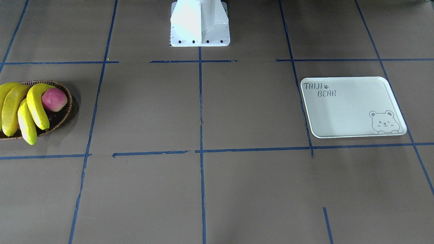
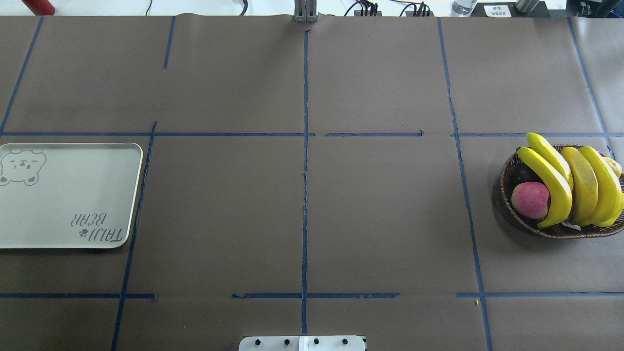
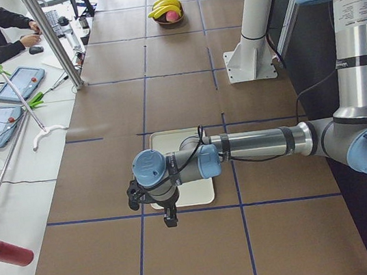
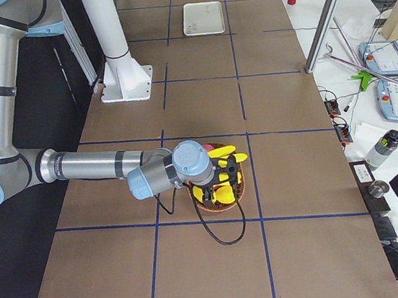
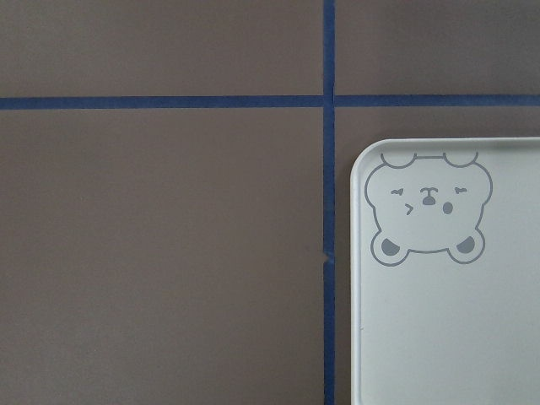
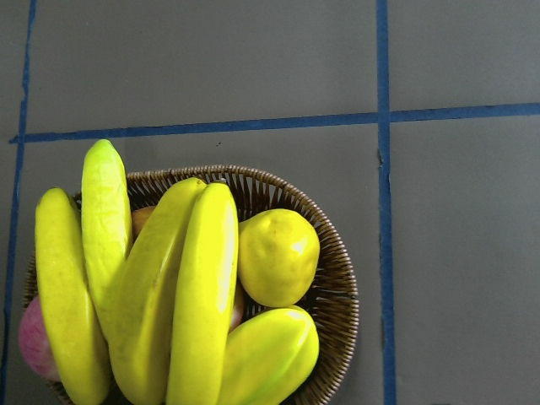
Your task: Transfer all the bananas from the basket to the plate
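The robot's right gripper should next close on the near half of the outermost banana (image 1: 2,93) (image 6: 199,353), the one next to the stubby yellow fruits in the basket.
Four long yellow bananas (image 1: 12,108) lie side by side in the dark wicker basket (image 1: 69,101), at the table's end on my right (image 2: 580,185). The right wrist view looks straight down on them (image 6: 160,295). The pale "TAIJI BEAR" plate (image 2: 63,204) lies bare at the other end, and its bear corner shows in the left wrist view (image 5: 456,337). My left gripper (image 3: 169,215) hangs above the plate's near edge. My right gripper (image 4: 226,178) hangs above the basket. Both show only in the side views, so I cannot tell whether they are open or shut.
A red-pink apple (image 2: 530,200) and short stubby yellow fruits (image 6: 277,256) share the basket. The white robot base (image 1: 200,23) stands at the table's middle edge. A metal post (image 3: 51,39), tablets, a red bottle (image 3: 7,252) and a seated operator are on the side bench.
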You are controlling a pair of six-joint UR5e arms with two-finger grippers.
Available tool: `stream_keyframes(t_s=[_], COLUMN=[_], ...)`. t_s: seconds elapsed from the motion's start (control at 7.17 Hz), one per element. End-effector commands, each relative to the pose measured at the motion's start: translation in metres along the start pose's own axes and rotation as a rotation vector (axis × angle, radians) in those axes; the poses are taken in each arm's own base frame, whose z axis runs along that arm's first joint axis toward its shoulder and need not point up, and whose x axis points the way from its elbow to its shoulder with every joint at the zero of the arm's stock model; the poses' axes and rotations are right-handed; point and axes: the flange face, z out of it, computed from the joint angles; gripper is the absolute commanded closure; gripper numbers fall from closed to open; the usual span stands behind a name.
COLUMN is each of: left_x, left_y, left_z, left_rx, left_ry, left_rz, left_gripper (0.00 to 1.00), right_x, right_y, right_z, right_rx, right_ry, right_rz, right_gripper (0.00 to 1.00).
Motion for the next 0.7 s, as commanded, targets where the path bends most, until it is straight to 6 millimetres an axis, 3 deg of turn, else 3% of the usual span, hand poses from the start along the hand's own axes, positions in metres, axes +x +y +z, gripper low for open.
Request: stream_keyframes(t_s=[0.0,0.14,0.56], left_x=[0.002,0.006,0.008], left_y=[-0.002,-0.004,-0.005], left_z=[-0.002,-0.006,-0.007], left_rx=[0.005,0.012,0.015], left_ry=[-0.001,-0.001,0.0], left_rz=[0.006,0.013,-0.014], left_gripper=[0.0,0.0,0.0], right_x=[-0.018,-0.013,-0.037], right_y=[0.003,0.003,0.004], right_z=[0.026,0.031,0.061], right_rx=[-0.012,-0.004,-0.032], right_ry=[0.013,0.049,0.053], right_rz=[0.003,0.019,-0.015], right_gripper=[0.0,0.01,0.0])
